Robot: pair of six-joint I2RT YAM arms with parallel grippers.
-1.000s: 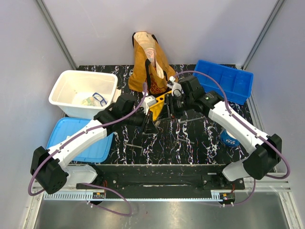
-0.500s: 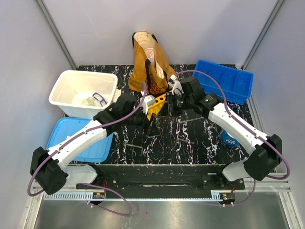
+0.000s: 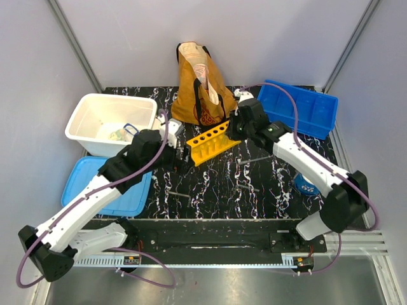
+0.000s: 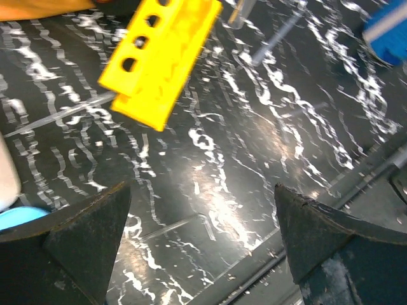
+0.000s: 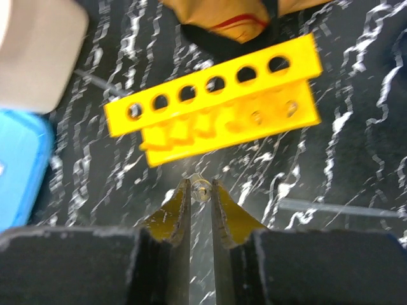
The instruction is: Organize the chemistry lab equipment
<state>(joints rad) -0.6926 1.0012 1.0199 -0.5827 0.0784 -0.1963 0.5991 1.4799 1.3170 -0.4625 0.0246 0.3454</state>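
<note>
The small clear tube will go down from my right gripper onto the yellow test-tube rack's empty peg (image 3: pixel 220 143) (image 5: pixel 231 124) beside its standing tubes.
The yellow test-tube rack (image 3: pixel 212 141) (image 5: pixel 216 101) (image 4: pixel 162 57) stands slantwise on the black marbled table, holes up, in front of the tote bag. My right gripper (image 3: pixel 236 129) (image 5: pixel 201 189) hovers by the rack's right end, shut on a small clear tube (image 5: pixel 202 189) held end-on between its fingertips. My left gripper (image 3: pixel 178 143) (image 4: pixel 202 187) is to the left of the rack, wide open and holding nothing. Thin clear tubes lie loose on the table: one (image 4: pixel 172 227) under the left gripper, one (image 4: pixel 57 117) beside the rack, and one (image 3: pixel 254 159) (image 5: pixel 337 208) to the right.
The mustard-brown tote bag (image 3: pixel 198 82) stands at the back centre. A white bin (image 3: pixel 82 117) holding small items is at the left, with a blue lid (image 3: pixel 102 190) in front of it. A blue tray (image 3: pixel 302 108) sits at the back right, and a blue round item (image 3: pixel 307 184) near the right edge.
My left gripper opened, let go of the clear tube and drew back to the left. The rack now stands on the table. My right gripper closed on the clear tube and lowered slightly.
</note>
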